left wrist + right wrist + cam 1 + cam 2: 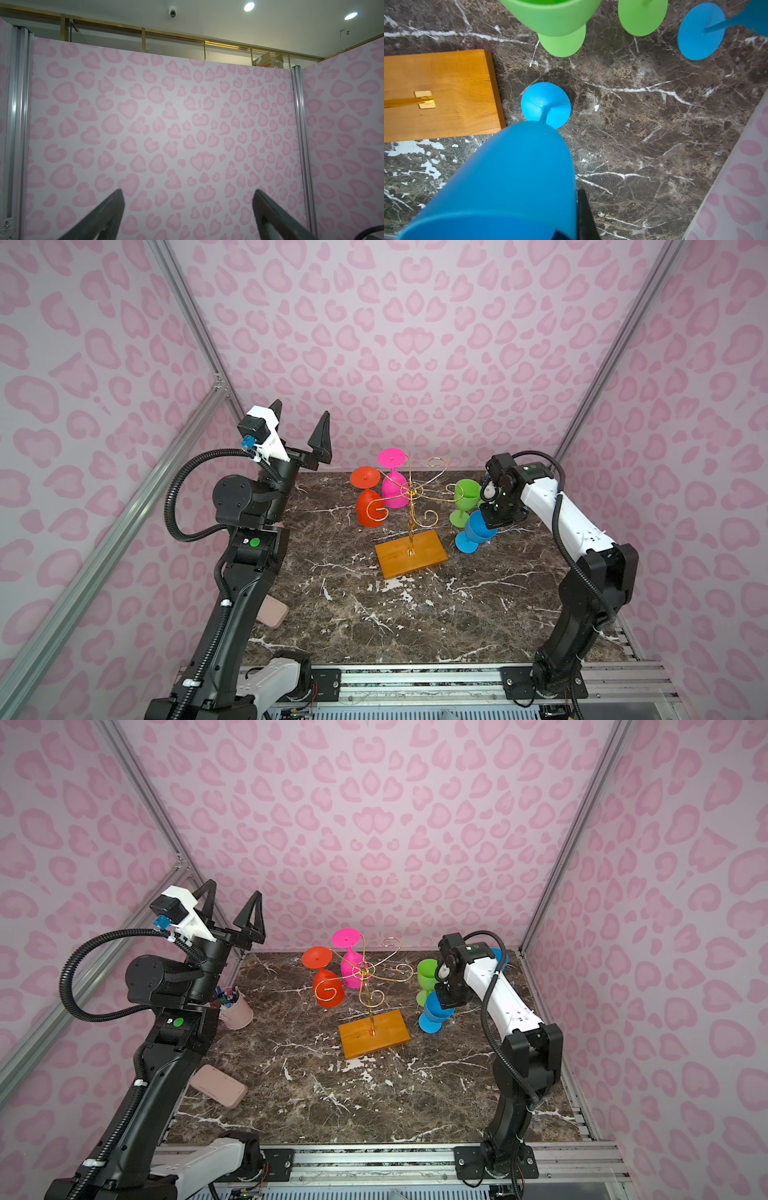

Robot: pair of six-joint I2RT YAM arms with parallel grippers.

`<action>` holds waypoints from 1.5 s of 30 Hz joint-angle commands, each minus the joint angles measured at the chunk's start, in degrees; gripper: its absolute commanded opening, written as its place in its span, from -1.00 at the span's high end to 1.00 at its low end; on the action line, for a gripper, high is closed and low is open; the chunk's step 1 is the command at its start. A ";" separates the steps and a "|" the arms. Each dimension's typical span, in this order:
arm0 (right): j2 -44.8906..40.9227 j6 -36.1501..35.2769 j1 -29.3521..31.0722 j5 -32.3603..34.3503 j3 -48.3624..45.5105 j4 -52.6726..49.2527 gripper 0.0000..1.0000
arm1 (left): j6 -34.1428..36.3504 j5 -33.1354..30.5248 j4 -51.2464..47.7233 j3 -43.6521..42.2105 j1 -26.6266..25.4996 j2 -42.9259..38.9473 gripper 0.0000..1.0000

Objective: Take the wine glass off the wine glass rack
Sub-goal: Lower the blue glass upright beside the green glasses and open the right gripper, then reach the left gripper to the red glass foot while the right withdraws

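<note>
The robot's left gripper needs to next close on the red wine glass's foot (354, 478), at the edge that faces away from the pink wine glass.
The wine glass rack (411, 491) (363, 971) is gold wire on an orange wooden base (411, 558) (440, 93). A red wine glass (368, 506) (326, 986) and a pink one (392, 485) (351, 969) hang from it upside down. My right gripper (492, 518) (576, 209) is shut on the rim of a blue wine glass (478, 531) (436, 1011) (508, 176), off the rack to its right and tilted. Its foot (546, 104) is at or just above the marble. My left gripper (301, 410) (235, 889) (188, 191) is open, raised high towards the back wall.
A green glass (465, 497) (556, 16) stands upright just behind the blue one. A second green foot (642, 16) and another blue glass (699, 31) lie further right. A pink pen cup (235, 1011) and a pink case (218, 1085) sit by the left arm.
</note>
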 commanded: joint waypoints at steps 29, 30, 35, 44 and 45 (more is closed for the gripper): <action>-7.78 0.36 -0.72 -8.29 11.68 2.21 0.06 | -25.49 0.06 -15.23 -1.71 8.40 -2.67 -0.94; -10.21 0.92 -0.94 -9.78 10.02 4.74 0.01 | -28.31 3.03 -18.91 -2.14 9.72 -2.95 -0.95; -23.43 6.13 -2.03 -17.26 -4.68 24.48 -0.32 | -42.13 22.40 -21.97 -8.28 15.91 -2.77 -0.86; -38.77 11.94 -3.48 -22.71 -24.79 49.70 -0.70 | -52.61 43.83 -19.83 -10.12 18.86 4.38 -0.54; -39.56 12.07 -3.48 -22.73 -25.93 50.91 -0.76 | -52.76 44.26 -19.84 -10.05 18.73 4.59 -0.52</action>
